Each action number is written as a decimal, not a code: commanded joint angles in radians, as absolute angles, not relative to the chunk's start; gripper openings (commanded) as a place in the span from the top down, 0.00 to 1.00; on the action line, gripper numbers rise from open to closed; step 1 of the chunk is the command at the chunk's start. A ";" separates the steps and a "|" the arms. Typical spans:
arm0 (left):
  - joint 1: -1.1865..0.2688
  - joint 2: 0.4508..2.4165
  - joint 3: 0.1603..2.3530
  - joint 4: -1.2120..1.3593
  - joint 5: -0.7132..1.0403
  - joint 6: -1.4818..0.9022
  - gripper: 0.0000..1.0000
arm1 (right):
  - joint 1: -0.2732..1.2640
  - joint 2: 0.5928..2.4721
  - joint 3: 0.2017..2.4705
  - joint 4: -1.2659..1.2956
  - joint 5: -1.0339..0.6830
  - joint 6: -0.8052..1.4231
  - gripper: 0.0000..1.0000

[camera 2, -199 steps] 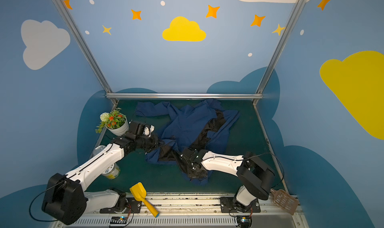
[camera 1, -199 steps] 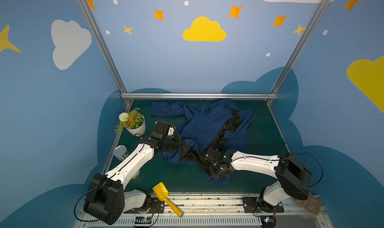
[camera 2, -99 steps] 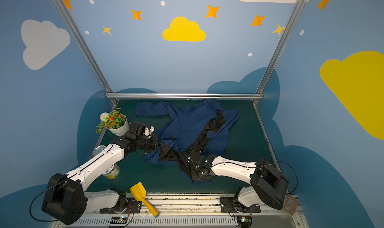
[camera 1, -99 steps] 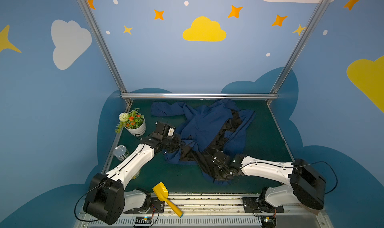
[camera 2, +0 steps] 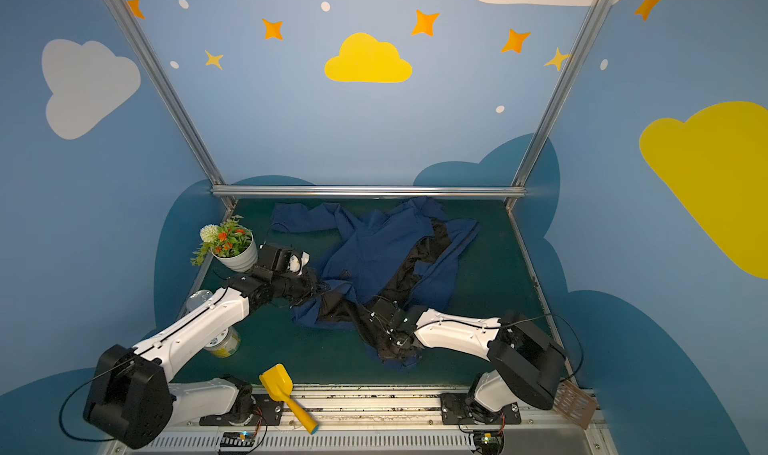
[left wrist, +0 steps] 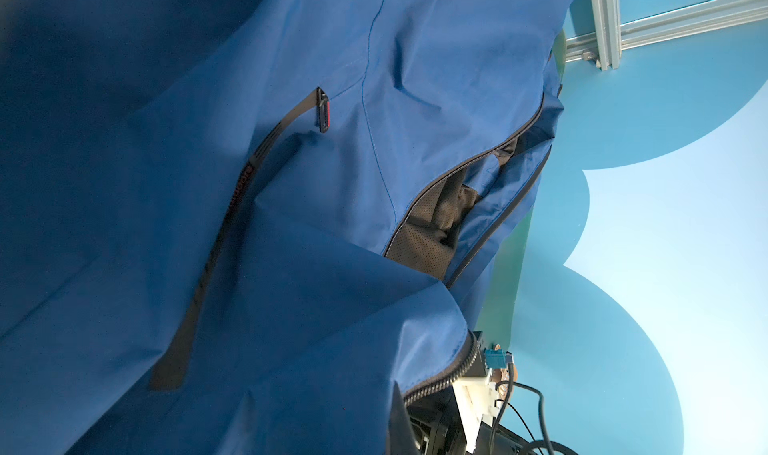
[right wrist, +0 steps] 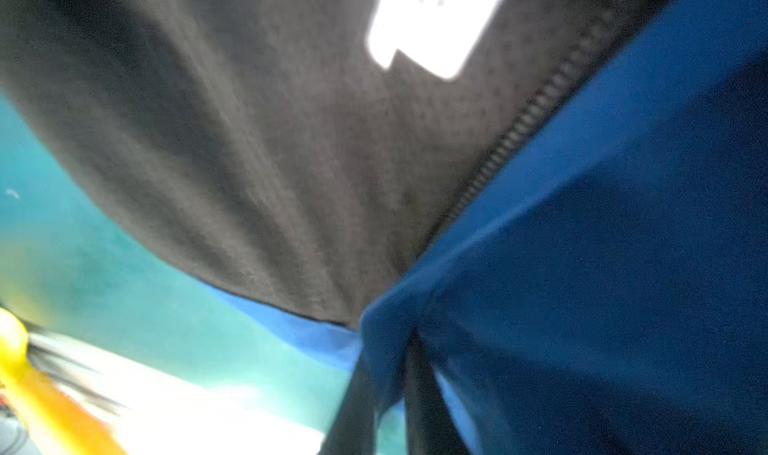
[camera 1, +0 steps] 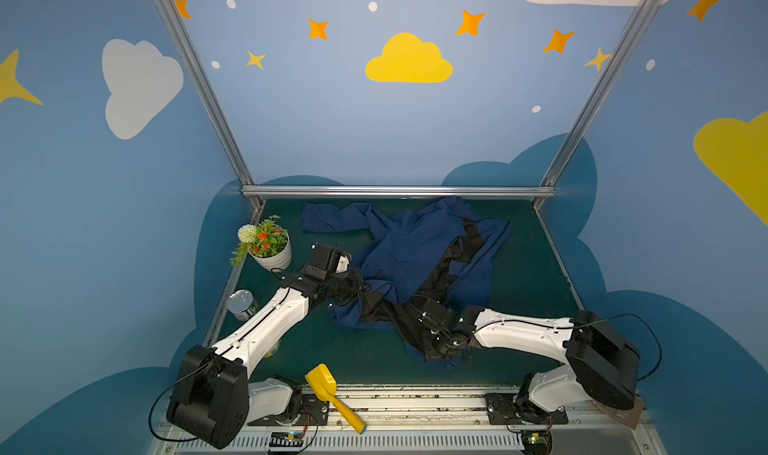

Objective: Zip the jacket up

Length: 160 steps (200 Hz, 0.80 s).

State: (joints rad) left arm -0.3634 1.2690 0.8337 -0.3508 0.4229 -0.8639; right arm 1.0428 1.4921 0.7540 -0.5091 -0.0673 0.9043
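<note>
The blue fabric in my right gripper folds over the lower end of the zipper teeth, so next I open and pinch the jacket's hem corner (right wrist: 379, 332) with that teeth end exposed before lifting.
The navy jacket (camera 1: 415, 245) lies crumpled and open on the green mat, its black lining (camera 1: 453, 262) showing in both top views (camera 2: 374, 245). My left gripper (camera 1: 357, 284) is shut on the jacket's left edge. In the left wrist view, blue cloth covers the left gripper (left wrist: 395, 415) beside the front zipper teeth (left wrist: 453, 374). The chest-pocket zipper (left wrist: 232, 208) runs across the fabric. My right gripper (camera 1: 424, 328) sits low on the lining near the hem. In the right wrist view the right gripper (right wrist: 388, 390) pinches blue fabric between its dark fingers (right wrist: 419, 403), below the zipper teeth (right wrist: 519, 129).
A white flower pot (camera 1: 272, 253) and a tin can (camera 1: 241, 305) stand along the left edge. A yellow scoop (camera 1: 328, 390) lies at the front rail and a brown spatula (camera 2: 575, 403) at the front right. Metal frame bars (camera 1: 395, 191) bound the back.
My right gripper went from partly open to shut on the jacket's lower fabric, and its arm swung out to the right and partly back. The left arm has stayed still.
</note>
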 commanded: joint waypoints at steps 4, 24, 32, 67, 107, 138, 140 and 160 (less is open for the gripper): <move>-0.371 1.269 0.831 -0.355 0.416 -0.862 0.97 | 1.049 1.535 0.712 -0.544 -0.037 0.879 1.00; -0.376 1.263 0.830 -0.353 0.419 -0.863 0.97 | 1.032 1.455 0.702 -0.499 -0.069 0.862 1.00; -0.375 1.261 0.828 -0.354 0.420 -0.864 0.97 | 1.019 1.420 0.693 -0.475 -0.088 0.857 1.00; -0.375 1.259 0.825 -0.349 0.419 -0.864 0.97 | 0.961 1.297 0.678 -0.484 -0.127 0.845 1.00; -0.381 1.262 0.821 -0.337 0.419 -0.868 0.97 | 0.928 1.233 0.612 -0.512 -0.125 0.862 0.88; -0.389 1.265 0.826 -0.339 0.414 -0.865 0.97 | 0.923 1.274 0.597 -0.510 -0.121 0.862 0.86; -0.389 1.265 0.827 -0.339 0.413 -0.865 0.97 | 0.923 1.277 0.597 -0.509 -0.120 0.862 0.85; -0.394 1.264 0.831 -0.343 0.408 -0.865 0.97 | 0.929 1.308 0.613 -0.509 -0.127 0.855 0.77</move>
